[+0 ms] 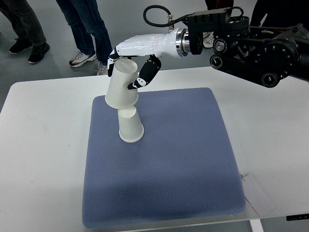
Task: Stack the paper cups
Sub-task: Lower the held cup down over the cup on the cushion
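My right gripper should release the upper cup over the top of the lower cup (126, 111) on the blue mat.
Two white paper cups are mouth down, one standing on the blue mat (174, 159) and one held up in my right hand. The lower cup (131, 126) rests on the mat near its far left part. The upper cup (122, 84) is held over the lower cup's top, tilted a little to the right. My right hand (128, 67), white on a black forearm, comes in from the right and is wrapped around the upper cup, thumb-side fingers (145, 76) on its right wall and other fingertips at its top left. The left arm does not show.
The mat lies on a white table (43, 135). Legs and shoes of people (82, 29) stand beyond the table's far edge. A paper slip (258, 193) lies at the mat's near right corner.
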You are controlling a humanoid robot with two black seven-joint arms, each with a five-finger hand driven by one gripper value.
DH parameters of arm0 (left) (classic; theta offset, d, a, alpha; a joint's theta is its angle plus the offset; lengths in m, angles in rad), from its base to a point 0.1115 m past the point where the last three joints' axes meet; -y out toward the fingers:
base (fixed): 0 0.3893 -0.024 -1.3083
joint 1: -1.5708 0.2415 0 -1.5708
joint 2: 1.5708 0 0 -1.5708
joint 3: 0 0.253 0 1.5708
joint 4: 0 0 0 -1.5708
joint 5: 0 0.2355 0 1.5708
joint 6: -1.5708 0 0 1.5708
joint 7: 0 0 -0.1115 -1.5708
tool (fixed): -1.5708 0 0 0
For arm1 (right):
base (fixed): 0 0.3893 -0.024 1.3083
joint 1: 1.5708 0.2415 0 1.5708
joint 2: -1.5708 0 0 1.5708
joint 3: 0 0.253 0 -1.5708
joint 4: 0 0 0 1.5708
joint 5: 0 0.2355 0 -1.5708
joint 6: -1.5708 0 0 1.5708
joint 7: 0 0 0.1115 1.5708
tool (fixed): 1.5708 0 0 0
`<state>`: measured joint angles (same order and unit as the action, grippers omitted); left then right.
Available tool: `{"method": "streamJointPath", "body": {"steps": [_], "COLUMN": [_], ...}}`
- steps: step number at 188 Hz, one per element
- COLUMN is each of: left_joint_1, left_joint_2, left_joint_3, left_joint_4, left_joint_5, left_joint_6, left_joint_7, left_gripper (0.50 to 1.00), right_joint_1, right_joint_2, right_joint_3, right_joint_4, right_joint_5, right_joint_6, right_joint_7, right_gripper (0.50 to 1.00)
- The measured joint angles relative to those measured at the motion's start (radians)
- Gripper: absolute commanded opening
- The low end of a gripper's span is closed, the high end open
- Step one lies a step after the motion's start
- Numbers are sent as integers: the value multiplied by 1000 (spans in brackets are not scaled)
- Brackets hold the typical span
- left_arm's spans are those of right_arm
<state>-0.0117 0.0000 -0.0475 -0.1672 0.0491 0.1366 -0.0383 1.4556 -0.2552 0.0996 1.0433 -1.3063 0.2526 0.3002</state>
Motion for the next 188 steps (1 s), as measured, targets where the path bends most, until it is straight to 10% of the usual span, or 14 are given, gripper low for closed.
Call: {"method": "streamJointPath", "body": {"steps": [188], "left_joint_1": [0], "left_joint_2": [0], "left_joint_3": [0], "left_joint_4": [0], "left_joint_5": [0], "left_joint_6": [0], "left_joint_7": [0], "left_gripper": [1000], "right_joint_1": [-47], "right_joint_2": [63], "right_joint_3": [-25], "right_joint_4": [-33], "right_joint_5": [-94], "right_joint_6": [-31], "right_joint_7": [-26], "right_gripper": [500]}}
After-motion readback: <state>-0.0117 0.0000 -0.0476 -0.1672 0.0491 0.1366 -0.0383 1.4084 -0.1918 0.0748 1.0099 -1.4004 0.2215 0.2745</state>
